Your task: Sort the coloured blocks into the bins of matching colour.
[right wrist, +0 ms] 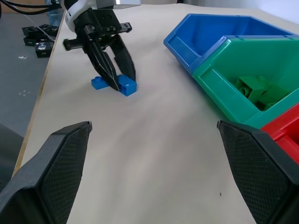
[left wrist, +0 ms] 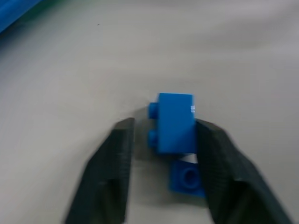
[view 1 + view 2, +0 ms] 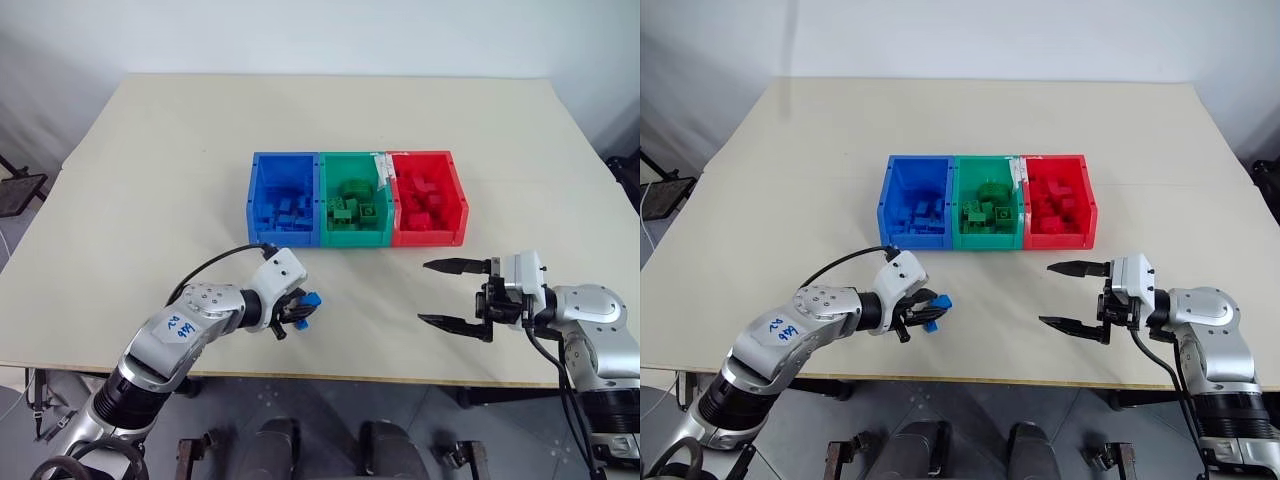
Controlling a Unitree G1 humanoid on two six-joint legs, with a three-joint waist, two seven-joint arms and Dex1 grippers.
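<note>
Next, my left hand releases the upper blue block atop the blocks inside the blue bin (image 3: 273,207).
Two small blue blocks lie together on the table near its front edge; the upper one (image 2: 175,122) stands on its side and the second (image 2: 187,179) lies flat just in front of it. My left gripper (image 3: 300,312) points down at them with its fingers closing on the upper blue block (image 3: 311,299), which rests on the table. My right gripper (image 3: 423,292) hovers open and empty to the right, pointing left. The blue bin (image 3: 284,157), green bin (image 3: 352,156) and red bin (image 3: 425,155) stand in a row beyond, each holding several blocks of its own colour.
A white label (image 3: 382,168) sits on the wall between the green and red bins. The beige table (image 3: 150,180) has wide bare room on all sides of the bins. Its front edge runs just below both grippers.
</note>
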